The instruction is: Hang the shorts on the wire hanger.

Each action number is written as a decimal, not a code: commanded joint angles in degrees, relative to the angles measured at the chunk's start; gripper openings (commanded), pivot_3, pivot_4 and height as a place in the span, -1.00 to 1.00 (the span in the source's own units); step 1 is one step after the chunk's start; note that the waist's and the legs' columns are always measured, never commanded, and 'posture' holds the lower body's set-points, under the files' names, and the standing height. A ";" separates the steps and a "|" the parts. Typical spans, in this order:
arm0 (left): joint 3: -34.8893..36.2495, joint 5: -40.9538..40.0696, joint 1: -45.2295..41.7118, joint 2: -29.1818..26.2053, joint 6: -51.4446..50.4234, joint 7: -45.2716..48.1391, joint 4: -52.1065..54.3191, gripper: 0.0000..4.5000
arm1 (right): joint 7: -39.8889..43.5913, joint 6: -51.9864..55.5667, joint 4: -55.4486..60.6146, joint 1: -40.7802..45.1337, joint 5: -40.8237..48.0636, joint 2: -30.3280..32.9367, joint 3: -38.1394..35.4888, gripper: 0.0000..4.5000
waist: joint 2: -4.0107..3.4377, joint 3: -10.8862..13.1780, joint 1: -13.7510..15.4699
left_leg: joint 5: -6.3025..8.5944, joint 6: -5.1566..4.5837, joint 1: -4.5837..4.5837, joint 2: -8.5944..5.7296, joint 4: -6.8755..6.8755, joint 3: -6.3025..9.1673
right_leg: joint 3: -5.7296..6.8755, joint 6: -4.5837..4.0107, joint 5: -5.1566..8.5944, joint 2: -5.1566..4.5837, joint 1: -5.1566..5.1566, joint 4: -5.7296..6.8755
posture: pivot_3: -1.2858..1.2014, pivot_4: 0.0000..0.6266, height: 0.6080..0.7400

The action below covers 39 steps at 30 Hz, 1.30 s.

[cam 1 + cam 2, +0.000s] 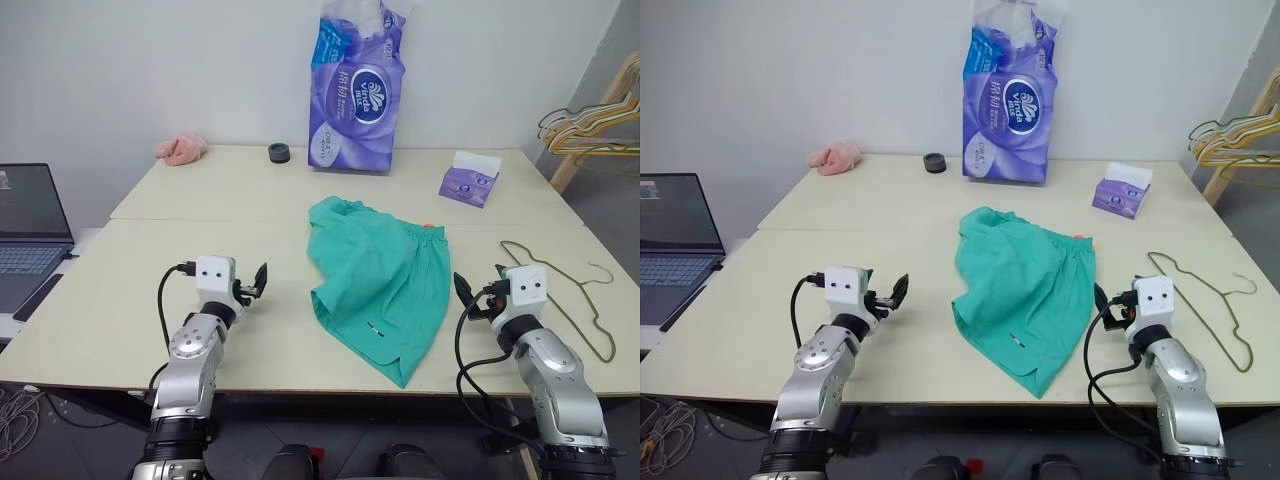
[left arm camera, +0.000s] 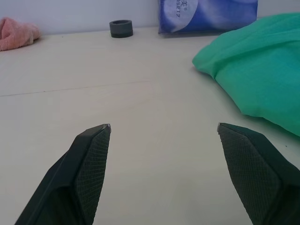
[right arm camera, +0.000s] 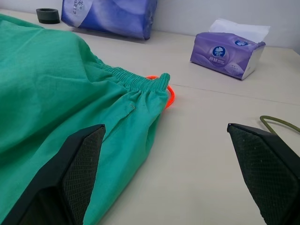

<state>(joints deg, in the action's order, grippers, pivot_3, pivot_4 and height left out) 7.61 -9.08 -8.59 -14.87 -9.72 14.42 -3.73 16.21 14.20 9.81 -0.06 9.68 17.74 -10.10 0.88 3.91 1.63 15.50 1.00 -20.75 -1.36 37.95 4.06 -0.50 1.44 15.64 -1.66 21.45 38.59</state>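
My left gripper will grip the teal-green shorts (image 1: 387, 347) just beside their small label, on the side toward the shorts' near corner.
The teal-green shorts (image 1: 380, 280) lie flat in the middle of the table, waistband toward the back with a bit of orange-red drawstring (image 3: 169, 93) showing. The thin dark wire hanger (image 1: 600, 340) lies flat near the table's right edge, hook to the right. My left gripper (image 1: 255, 283) hovers level just left of the shorts, open with nothing between its fingers (image 2: 91, 154). My right gripper (image 1: 478, 290) is open and empty between the shorts' right edge and the hanger, close to the waistband.
A purple tissue-roll pack (image 1: 355, 90), a small purple tissue box (image 1: 470, 180), a dark ring (image 1: 279, 152) and a pink cloth (image 1: 180, 150) sit along the far side. A laptop (image 1: 30, 225) stands at left. A bunch of thicker hangers (image 1: 590, 125) hangs at right.
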 commanded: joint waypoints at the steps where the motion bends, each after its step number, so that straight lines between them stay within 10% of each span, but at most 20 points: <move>1: -0.14 -0.20 -0.79 -0.29 1.14 0.63 2.38 0.72 | -0.16 -0.44 2.70 1.13 0.43 0.35 -0.53 0.98 | 0.00 0.00 0.00 | 0.00 0.00 0.00 0.00 0.00 0.00 | 0.00 0.00 0.00 0.00 0.00 0.00 | 0.11 -0.98 1.00; 23: 3.38 -6.98 -3.11 -2.33 0.44 6.18 1.97 0.99 | 3.04 -1.14 6.08 -1.25 0.59 1.61 0.29 1.00 | -0.01 0.05 -0.18 | 0.00 0.00 0.00 0.03 -0.01 -0.06 | -0.06 0.00 0.02 0.02 0.04 -0.01 | 0.07 -0.93 1.00; 39: -25.16 -23.42 -12.42 -18.32 -35.12 43.34 20.77 0.99 | 26.37 16.97 16.92 -20.58 21.91 21.68 -13.93 1.00 | -0.13 0.28 -2.51 | 0.12 -0.15 -0.04 0.14 -0.14 -0.55 | -0.44 0.11 0.00 0.15 -0.04 -0.67 | -0.03 -0.88 1.00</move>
<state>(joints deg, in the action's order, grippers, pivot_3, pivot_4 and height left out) -15.45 -32.59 -19.92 -32.78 -43.74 55.84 16.10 40.89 29.50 23.50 -20.47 28.66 38.67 -22.47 0.75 4.18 -0.88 15.63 0.84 -20.79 -1.19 37.81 3.51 -0.96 1.51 15.67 -1.46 21.40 37.93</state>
